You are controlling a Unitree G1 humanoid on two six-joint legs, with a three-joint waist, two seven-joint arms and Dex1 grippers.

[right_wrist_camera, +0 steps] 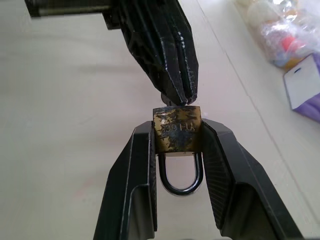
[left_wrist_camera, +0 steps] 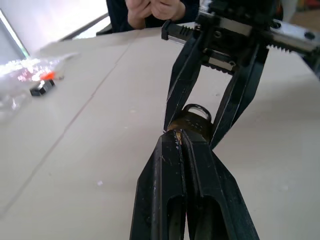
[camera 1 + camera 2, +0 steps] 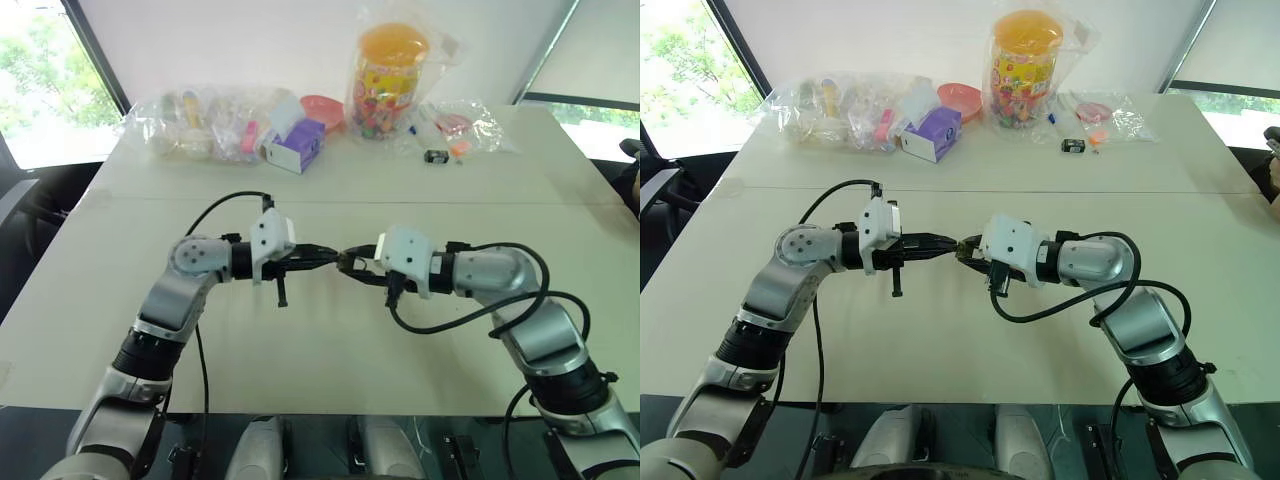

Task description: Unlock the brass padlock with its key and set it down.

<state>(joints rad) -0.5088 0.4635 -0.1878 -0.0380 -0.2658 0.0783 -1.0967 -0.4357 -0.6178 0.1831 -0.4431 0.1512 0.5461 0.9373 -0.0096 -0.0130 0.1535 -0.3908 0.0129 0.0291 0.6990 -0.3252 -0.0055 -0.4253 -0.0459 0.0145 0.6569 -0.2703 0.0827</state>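
Note:
The padlock's shackle sits between the fingers of my right gripper, so my left gripper should leave the key and take the padlock's body (image 1: 177,130) to free my right gripper.
The brass padlock (image 1: 177,135) hangs in mid-air over the middle of the table (image 3: 300,350). My right gripper (image 1: 177,127) is shut on it, one finger on each side of the body. Its silvery shackle (image 1: 179,182) loops back between those fingers, and both legs sit in the body. My left gripper (image 1: 177,97) comes from the opposite side, with its fingers pressed together at the padlock's keyhole end. Only a sliver of the key (image 1: 171,104) shows between its tips and the lock. In the head views the two grippers (image 3: 338,256) (image 3: 352,265) meet tip to tip.
Along the table's far edge lie clear bags of small items (image 3: 200,120), a purple and white box (image 3: 295,145), a pink bowl (image 3: 322,108), a bagged jar with an orange lid (image 3: 388,75) and a small black object (image 3: 436,156). A person's hands (image 2: 152,10) show beyond the table.

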